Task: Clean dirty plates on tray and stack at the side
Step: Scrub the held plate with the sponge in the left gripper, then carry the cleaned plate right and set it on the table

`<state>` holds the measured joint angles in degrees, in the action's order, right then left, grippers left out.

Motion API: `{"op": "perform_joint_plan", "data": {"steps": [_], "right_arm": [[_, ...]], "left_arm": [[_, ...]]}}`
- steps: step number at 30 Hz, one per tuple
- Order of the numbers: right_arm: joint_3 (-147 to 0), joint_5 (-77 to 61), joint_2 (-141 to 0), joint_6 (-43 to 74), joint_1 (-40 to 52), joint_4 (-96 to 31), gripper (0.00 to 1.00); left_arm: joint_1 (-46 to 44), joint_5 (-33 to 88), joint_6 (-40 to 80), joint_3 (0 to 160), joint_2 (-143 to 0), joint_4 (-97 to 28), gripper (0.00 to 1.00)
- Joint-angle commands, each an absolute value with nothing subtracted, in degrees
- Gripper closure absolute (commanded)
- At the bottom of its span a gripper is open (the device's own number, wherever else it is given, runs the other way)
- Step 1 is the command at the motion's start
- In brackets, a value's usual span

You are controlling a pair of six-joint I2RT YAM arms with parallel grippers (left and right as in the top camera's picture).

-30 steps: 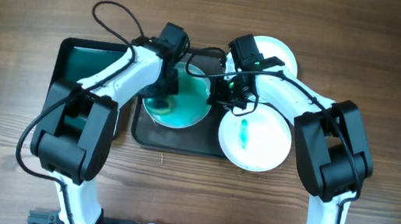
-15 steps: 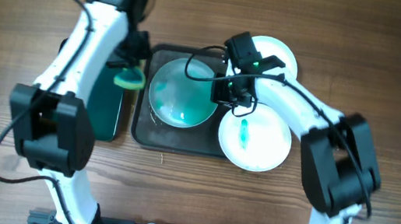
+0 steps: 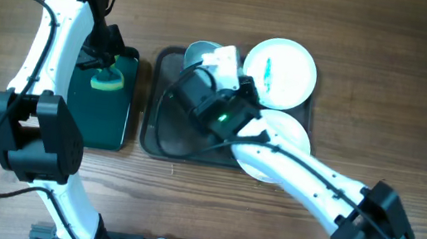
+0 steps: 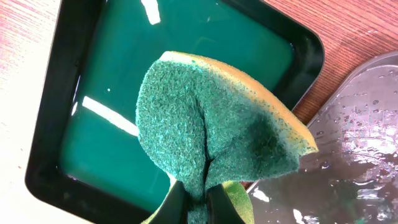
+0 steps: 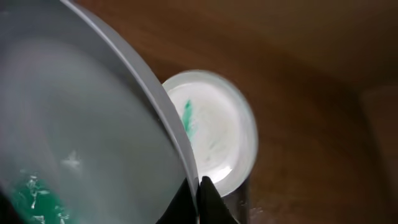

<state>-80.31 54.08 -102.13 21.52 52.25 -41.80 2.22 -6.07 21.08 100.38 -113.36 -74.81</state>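
Observation:
Next, my right gripper puts the plate down on the bare table (image 3: 356, 121) (image 5: 314, 196) just past the plates' end of the grey tray.
My left gripper (image 3: 105, 73) is shut on a green and yellow sponge (image 4: 211, 130) and holds it over the dark green tray (image 3: 83, 122). My right gripper (image 5: 199, 190) is shut on the rim of a white plate (image 5: 81, 124), which it holds raised and tilted above the dark grey tray (image 3: 152, 140). Teal specks show on the plate's lower part. In the overhead view only an edge of this plate (image 3: 198, 52) shows beside the right wrist. A second plate (image 3: 281, 69) with a teal smear lies at the tray's far right corner. A third plate (image 3: 291, 130) lies partly under my right arm.
The dark green tray (image 4: 93, 124) holds teal liquid and stands just left of the wet grey tray (image 4: 364, 130). The right arm crosses over the grey tray and hides much of it. Bare wooden table surrounds both trays.
My left gripper has carried the sponge from the plate on the grey tray over to the green tray. My right gripper has lifted and tilted that plate off the tray.

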Motion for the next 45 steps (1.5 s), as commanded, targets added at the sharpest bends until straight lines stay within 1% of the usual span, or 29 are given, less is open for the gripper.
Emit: {"op": "perform_joint_plan", "data": {"steps": [1, 3, 6, 11, 17, 19, 20, 21, 22, 24, 29, 30, 31, 33, 38, 42, 45], "right_arm": [[-80.8, 72.3, -100.8, 14.1, 56.8, -39.1, 0.96], [-80.8, 79.0, -100.8, 8.9, 59.6, -35.4, 0.96], [-80.8, 83.9, -100.8, 3.9, 61.8, -31.6, 0.96], [-80.8, 84.5, -100.8, 3.0, 62.1, -29.1, 0.96], [-80.8, 76.7, -100.8, 3.2, 62.1, -29.3, 0.96], [-80.8, 69.4, -100.8, 4.8, 61.9, -31.2, 0.96], [-80.8, 63.5, -100.8, 9.5, 61.3, -33.8, 0.96], [-80.6, 50.2, -100.8, 17.2, 58.7, -38.1, 0.96], [-80.6, 38.1, -100.8, 20.4, 55.0, -40.2, 0.95], [-80.6, 22.4, -100.7, 20.6, 49.3, -40.5, 0.96], [-80.6, -10.7, -99.6, 20.1, 32.2, -41.2, 0.96], [-80.6, -18.5, -99.5, 19.6, 26.0, -42.2, 0.96], [-80.6, -20.5, -99.4, 19.6, 22.3, -43.3, 0.96], [-80.6, -19.3, -99.3, 17.7, 9.6, -48.6, 0.96], [-80.3, -15.8, -99.3, 15.2, -11.9, -53.9, 0.96], [-78.0, -10.4, -99.3, 19.3, -23.6, -54.2, 0.96], [-72.4, -6.0, -99.3, 22.7, -26.1, -50.3, 0.96]], "left_arm": [[2.0, -5.4, 20.2, 101.5, -112.2, -74.8, 0.96], [2.0, -5.3, 21.8, 101.5, -112.2, -74.8, 0.96], [2.0, -5.3, 21.9, 101.5, -112.2, -74.8, 0.96], [2.0, -5.3, 21.9, 101.5, -112.2, -74.8, 0.96], [2.0, -5.3, 21.9, 101.5, -112.2, -74.8, 0.96], [2.0, -5.2, 21.9, 101.5, -112.2, -74.9, 0.96], [2.0, -3.7, 21.9, 101.5, -112.2, -74.9, 0.96], [2.0, -0.8, 21.9, 101.5, -112.2, -74.9, 0.96], [2.0, 0.5, 21.9, 101.5, -112.2, -74.9, 0.96], [1.5, 1.1, 21.8, 101.5, -112.2, -75.0, 0.96], [-2.7, 1.0, 21.8, 101.5, -112.2, -75.5, 0.96], [-4.5, 1.0, 21.8, 101.5, -112.2, -75.4, 0.96], [-6.2, 1.0, 21.8, 101.5, -112.2, -75.3, 0.96], [-9.8, 1.1, 21.4, 101.5, -112.2, -75.2, 0.96], [-14.3, 1.0, 21.2, 101.5, -112.2, -73.4, 0.96], [-15.6, 1.0, 21.2, 101.5, -112.2, -72.6, 0.96], [-15.6, 1.0, 21.2, 101.5, -112.2, -72.4, 0.96]]}}
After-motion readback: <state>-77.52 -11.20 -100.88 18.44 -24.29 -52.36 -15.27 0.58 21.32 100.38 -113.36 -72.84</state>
